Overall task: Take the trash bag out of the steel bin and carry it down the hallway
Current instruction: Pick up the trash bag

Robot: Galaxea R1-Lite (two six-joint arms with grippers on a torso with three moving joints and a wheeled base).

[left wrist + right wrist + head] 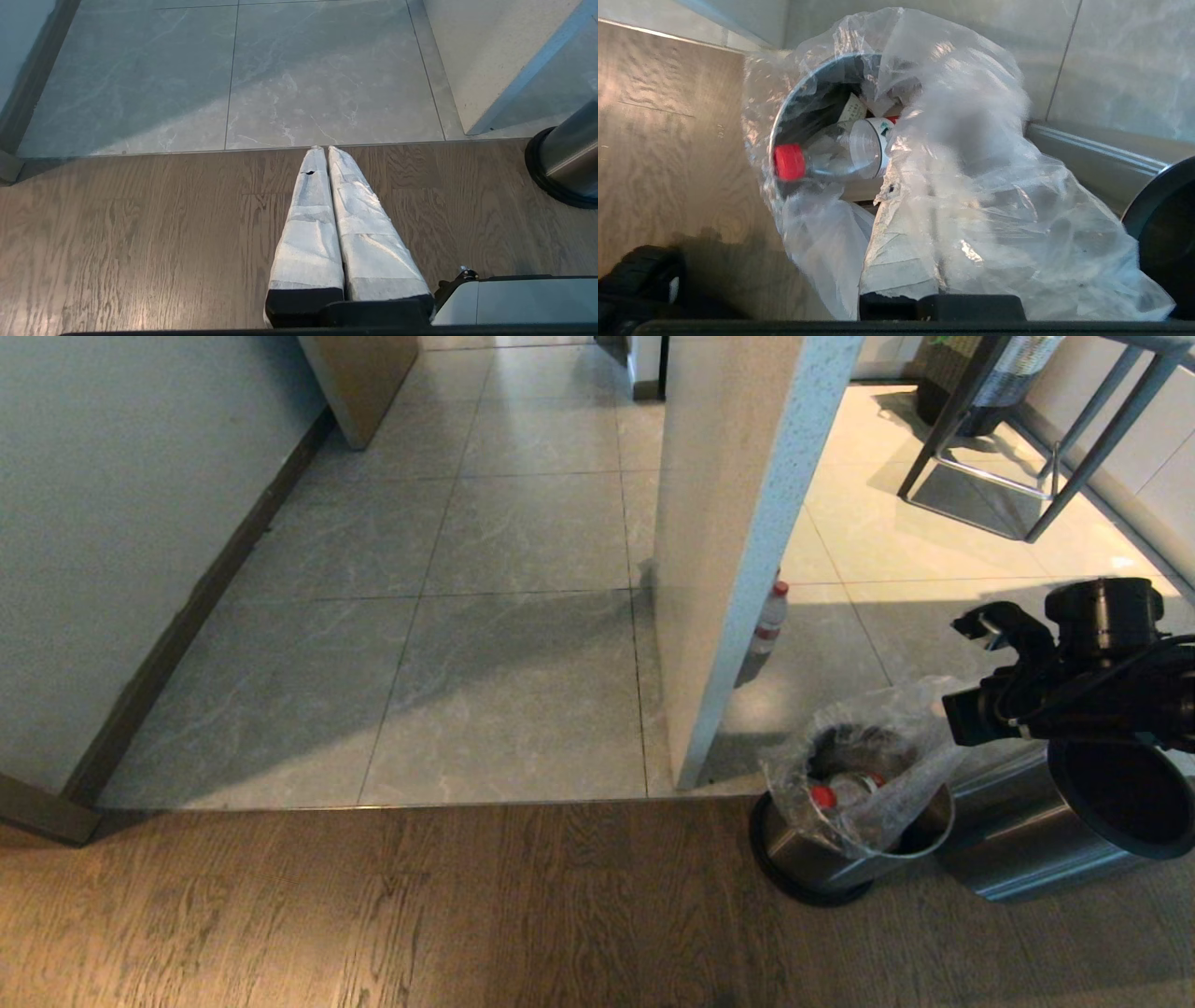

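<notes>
I should let go of the clear trash bag's edge, now held above the bin's rim, with my right gripper over the steel bin's rim (970,816) next to the second steel bin.
The steel bin (845,859) stands on the wood floor by a pillar corner, with the clear trash bag (868,775) in it. A red-capped bottle (831,158) and other litter show through the plastic. My right gripper (908,196) is just right of the bin, above its rim, shut on the bag's upper edge. The plastic drapes over its white-wrapped fingers (889,242) and hides one of them. In the head view only the black wrist (1036,695) shows. My left gripper (323,150) hangs shut and empty over the wood floor, left of the bin (567,154). The grey-tiled hallway (523,607) stretches ahead.
A second steel bin (1046,831) stands upright right of the first, under my right arm. A loose upright red-capped bottle (771,616) stands behind the pillar (738,523). A stool (1027,457) and a woven basket (971,373) are at the far right.
</notes>
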